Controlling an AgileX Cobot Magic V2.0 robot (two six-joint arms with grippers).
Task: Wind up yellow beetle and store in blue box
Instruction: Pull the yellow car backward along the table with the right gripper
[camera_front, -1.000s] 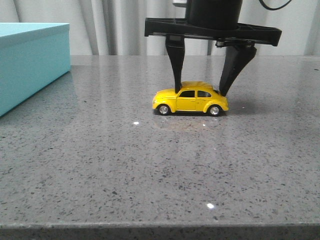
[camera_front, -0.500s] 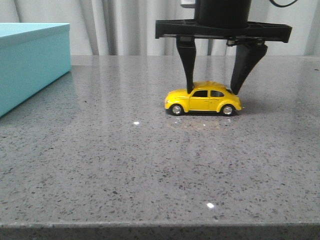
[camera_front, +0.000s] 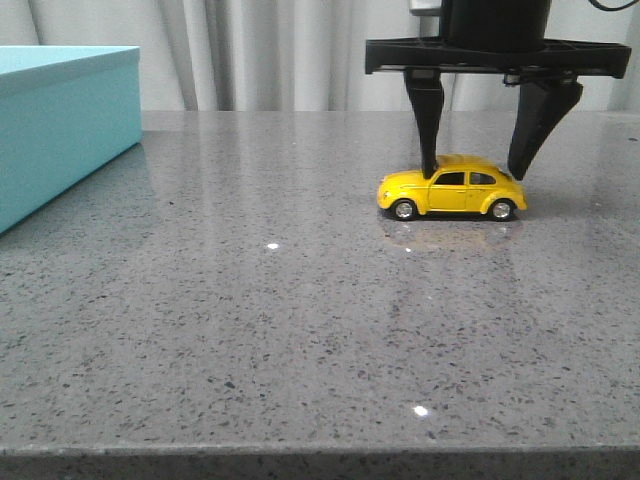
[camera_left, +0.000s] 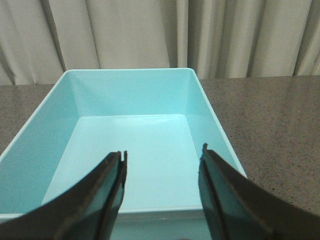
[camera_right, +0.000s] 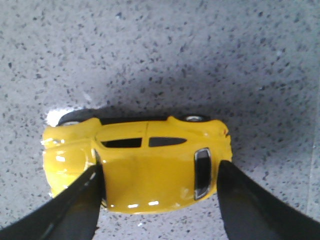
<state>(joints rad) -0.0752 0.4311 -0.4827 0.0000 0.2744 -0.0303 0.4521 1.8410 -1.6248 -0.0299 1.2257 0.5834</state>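
Observation:
The robot's left gripper needs to close on the long sides (camera_front: 450, 198) of the yellow beetle once the yellow beetle is beside the blue box.
The yellow beetle (camera_front: 452, 190) stands on its wheels on the grey table, right of centre, nose to the left. My right gripper (camera_front: 474, 174) comes down from above and is shut on it lengthwise, one finger at the windscreen and one at the rear. The right wrist view shows the beetle's roof (camera_right: 145, 165) between the two fingers of that gripper (camera_right: 157, 170). The blue box (camera_front: 60, 120) stands at the far left. My left gripper (camera_left: 163, 152) is open and empty, hovering over the open box's near rim; the box's inside (camera_left: 130, 150) holds nothing.
The speckled grey table (camera_front: 250, 330) runs from the front edge to a pale curtain (camera_front: 260, 50) at the back. The right gripper's wide black crossbar (camera_front: 495, 55) sits above the car near the right edge of the view.
My right gripper has moved to the right with the beetle held between its fingers, the car rolling backwards on the table. The box has not moved.

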